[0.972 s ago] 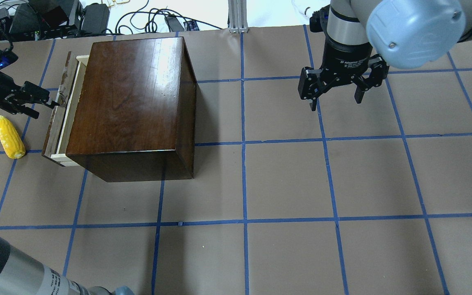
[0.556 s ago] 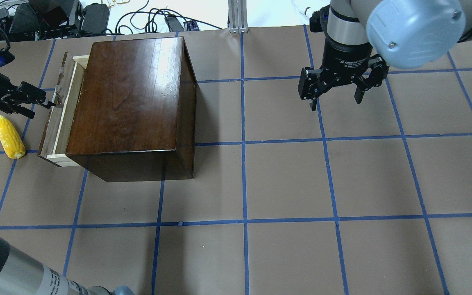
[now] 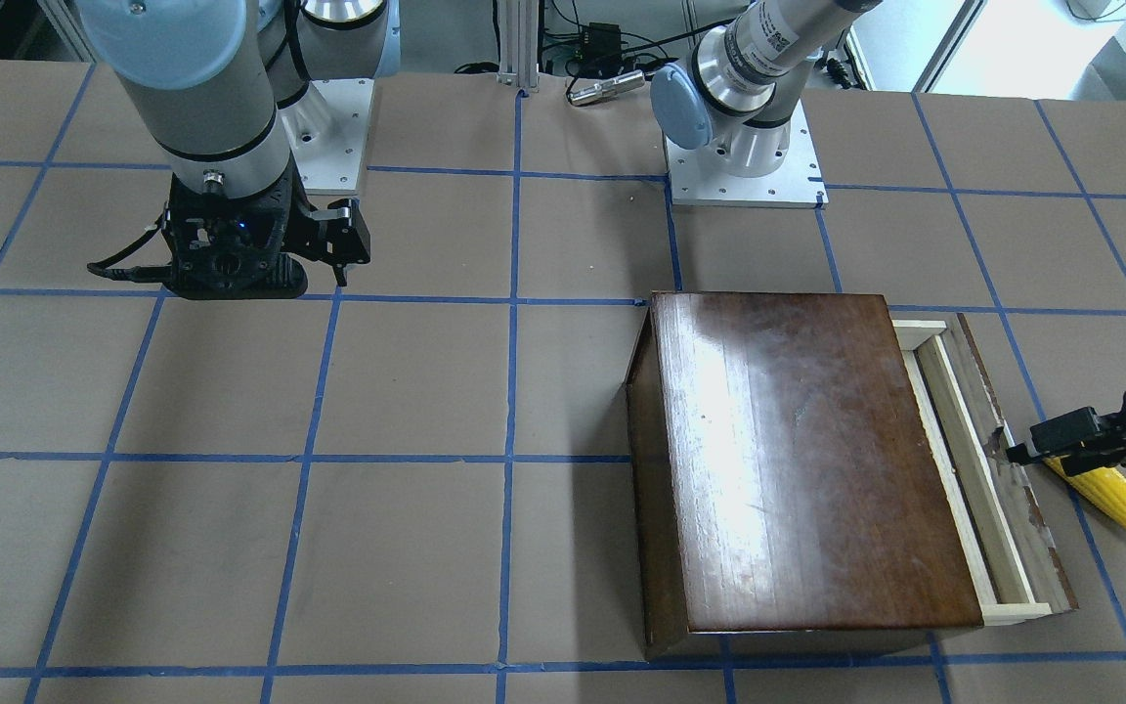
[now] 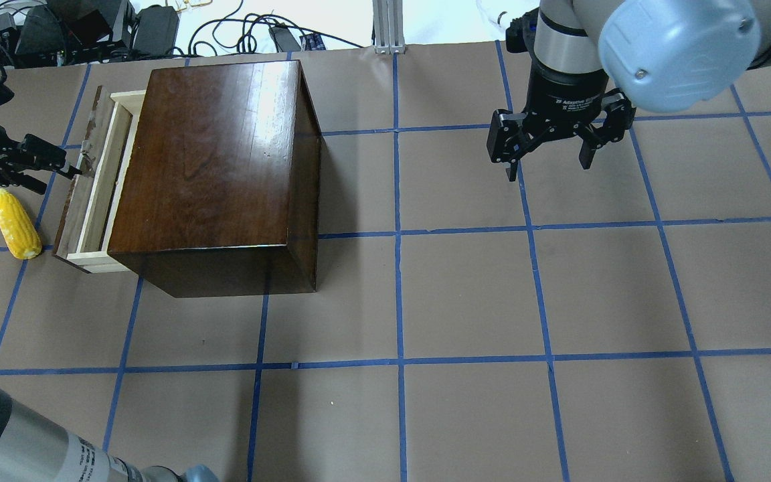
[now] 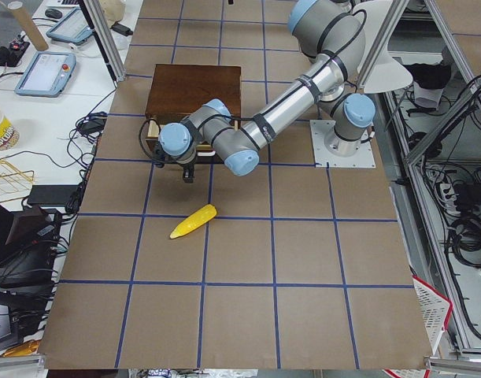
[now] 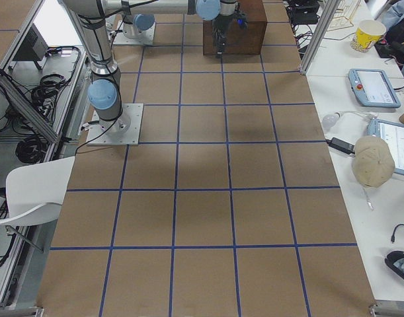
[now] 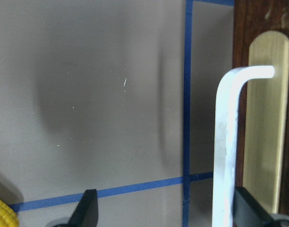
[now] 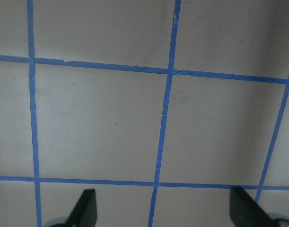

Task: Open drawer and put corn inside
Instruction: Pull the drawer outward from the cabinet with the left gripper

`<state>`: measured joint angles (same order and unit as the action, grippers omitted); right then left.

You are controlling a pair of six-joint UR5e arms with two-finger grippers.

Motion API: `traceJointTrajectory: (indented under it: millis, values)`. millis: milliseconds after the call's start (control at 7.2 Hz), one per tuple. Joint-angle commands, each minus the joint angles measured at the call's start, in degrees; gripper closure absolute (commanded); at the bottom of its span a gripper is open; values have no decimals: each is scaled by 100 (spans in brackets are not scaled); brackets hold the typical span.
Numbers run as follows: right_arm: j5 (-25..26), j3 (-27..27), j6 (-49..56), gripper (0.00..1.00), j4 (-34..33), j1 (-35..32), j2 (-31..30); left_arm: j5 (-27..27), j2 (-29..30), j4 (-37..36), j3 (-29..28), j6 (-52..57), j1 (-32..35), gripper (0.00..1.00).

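I will next move my left gripper to the middle of the yellow corn [image 3: 1106,491] beside the drawer and close it there, because the corn goes inside.
The drawer [image 4: 93,194] stands partly pulled out of the left side of the dark-brown box [image 4: 218,161]; its pale wood tray shows empty in the front view [image 3: 974,469]. My left gripper [image 4: 51,166] is open at the drawer's chipped front panel, and the silver handle [image 7: 224,142] lies between its fingers, close to the right finger [image 7: 248,213]. The yellow corn [image 4: 16,224] lies on the table just beside the left gripper, outside the drawer; it also shows in the front view [image 3: 1115,496]. My right gripper [image 4: 549,167] is open and empty above the table, far right of the box.
Brown paper with a blue tape grid covers the table [image 4: 466,294]. Cables and power bricks [image 4: 91,30] lie beyond the far edge behind the box. The corn lies near the table's left end [image 5: 193,222].
The drawer has slid further out of the box to the left, and my left gripper has moved left with the handle. The corn and the right arm have not moved.
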<state>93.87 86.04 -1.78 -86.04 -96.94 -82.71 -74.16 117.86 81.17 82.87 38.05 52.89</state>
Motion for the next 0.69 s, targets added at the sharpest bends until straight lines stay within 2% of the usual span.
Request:
traceJointTrajectory:
  millis: [0, 556]
  values:
    - [-9, 0, -7, 0, 0, 0, 0, -185, 0, 4, -25, 0, -76, 0]
    - [0, 0, 2, 0, 0, 0, 0, -213, 9, -39, -34, 0, -165, 0]
